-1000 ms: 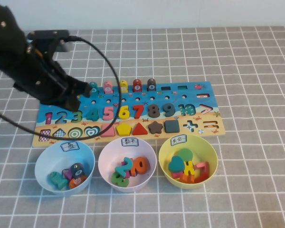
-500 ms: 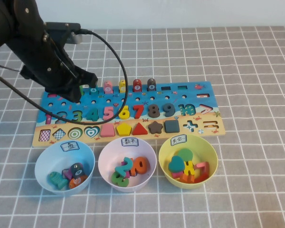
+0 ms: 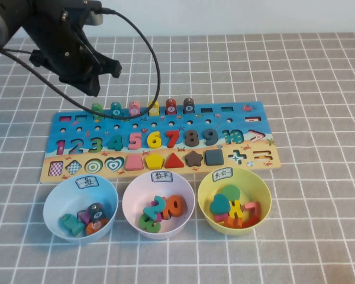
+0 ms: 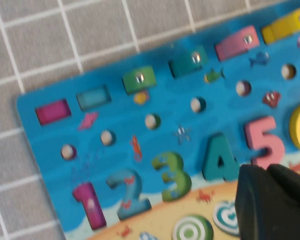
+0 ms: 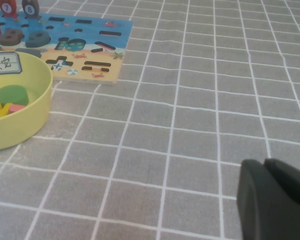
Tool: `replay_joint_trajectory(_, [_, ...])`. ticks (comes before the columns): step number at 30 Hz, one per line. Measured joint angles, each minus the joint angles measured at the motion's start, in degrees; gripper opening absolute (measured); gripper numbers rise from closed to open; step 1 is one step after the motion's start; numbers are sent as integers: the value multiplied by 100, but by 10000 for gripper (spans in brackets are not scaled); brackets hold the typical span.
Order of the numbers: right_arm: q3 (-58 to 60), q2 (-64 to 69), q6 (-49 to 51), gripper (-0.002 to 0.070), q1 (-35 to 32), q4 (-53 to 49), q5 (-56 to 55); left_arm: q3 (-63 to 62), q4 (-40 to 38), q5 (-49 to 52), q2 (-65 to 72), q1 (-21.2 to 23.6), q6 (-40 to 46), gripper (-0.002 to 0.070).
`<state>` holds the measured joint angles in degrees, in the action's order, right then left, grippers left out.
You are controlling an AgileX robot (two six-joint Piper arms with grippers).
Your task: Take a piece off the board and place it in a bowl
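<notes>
I need to next move my left gripper to the green fish piece's top (image 3: 97,107) (image 4: 140,78), beside the teal peg in the board's back row, and close it there.
The green fish piece (image 3: 97,110) stands in the back row of the blue board (image 3: 242,118), left of the teal peg (image 3: 116,108). It also shows in the left wrist view (image 4: 138,80), upright in its slot. My left gripper (image 3: 92,87) hangs above the table just behind the board's left end, apart from the piece; in its wrist view the left gripper (image 4: 267,170) is shut and empty. The pale blue bowl (image 3: 53,204) sits in front of the board at the left, with several pieces inside. My right gripper (image 5: 264,162) is shut and empty over bare cloth, out of the high view.
A lilac-pink bowl (image 3: 130,201) and a yellow-green bowl (image 3: 261,195) stand right of the blue one. Pink (image 3: 134,108), yellow (image 3: 153,107) and red pegs (image 3: 171,106) stay in the back row. A black cable (image 3: 148,53) loops over the board's left half.
My left arm has drawn back from over the board's left end toward the far side. The green piece it was covering now stands in view on the board.
</notes>
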<state>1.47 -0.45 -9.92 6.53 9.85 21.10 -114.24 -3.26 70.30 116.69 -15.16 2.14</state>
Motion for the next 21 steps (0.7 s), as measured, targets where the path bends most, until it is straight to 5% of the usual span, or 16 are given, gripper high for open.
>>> replay_joint_trajectory(11, [0, 0, 0, -17, 0, 105, 0, -945, -342, 57, 785, 145, 234, 13])
replay_joint_trajectory(21, [0, 0, 0, -17, 0, 113, 0, -949, -5, 70, 1088, 331, -154, 286])
